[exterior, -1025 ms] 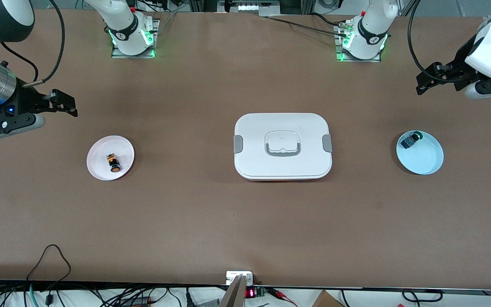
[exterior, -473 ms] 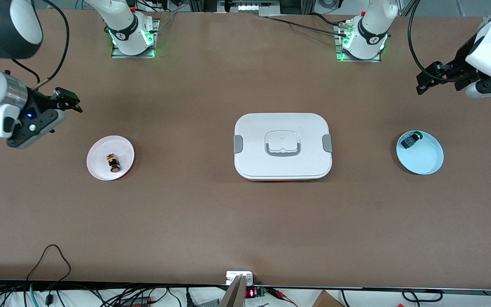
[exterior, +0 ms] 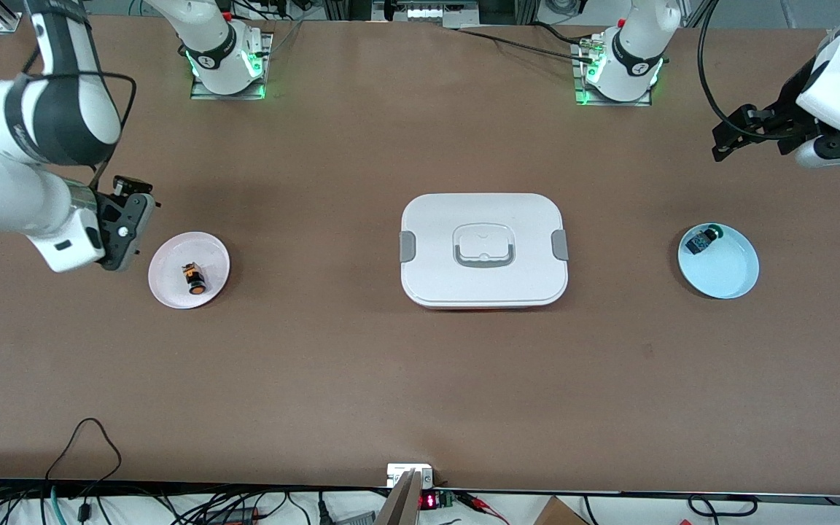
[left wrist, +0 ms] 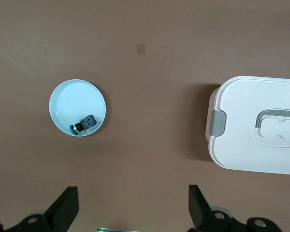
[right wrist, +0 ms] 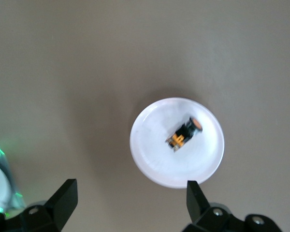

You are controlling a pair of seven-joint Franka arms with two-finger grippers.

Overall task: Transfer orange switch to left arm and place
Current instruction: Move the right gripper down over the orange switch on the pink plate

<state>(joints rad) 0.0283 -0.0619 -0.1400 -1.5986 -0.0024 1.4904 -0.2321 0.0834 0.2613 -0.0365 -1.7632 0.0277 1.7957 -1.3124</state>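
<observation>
My right gripper needs to close on both ends of the orange switch (exterior: 194, 278) (right wrist: 185, 133). It will squeeze the switch lengthwise between its orange end and its round end.
The orange switch (exterior: 195, 279) lies on its side on a small white plate (exterior: 172, 281) toward the right arm's end of the table. The right wrist view shows the switch (right wrist: 183, 134) and the plate (right wrist: 154, 154) just ahead of my jaws. My right gripper (exterior: 134, 195) hangs open and empty over the table just off the plate's rim. The white lidded box (exterior: 483, 249) sits in the middle of the table. My left gripper (exterior: 728, 138) waits open and empty, high over the left arm's end.
A pale blue plate (exterior: 726, 273) toward the left arm's end holds a black-and-blue part with a green cap (exterior: 702, 238). The left wrist view shows that plate (left wrist: 72, 101) and the box's end (left wrist: 261, 125). Cables run along the table's edge nearest the front camera.
The right arm has swung in from the table's end toward the white plate, with its gripper turning downward. The left arm has stayed still.
</observation>
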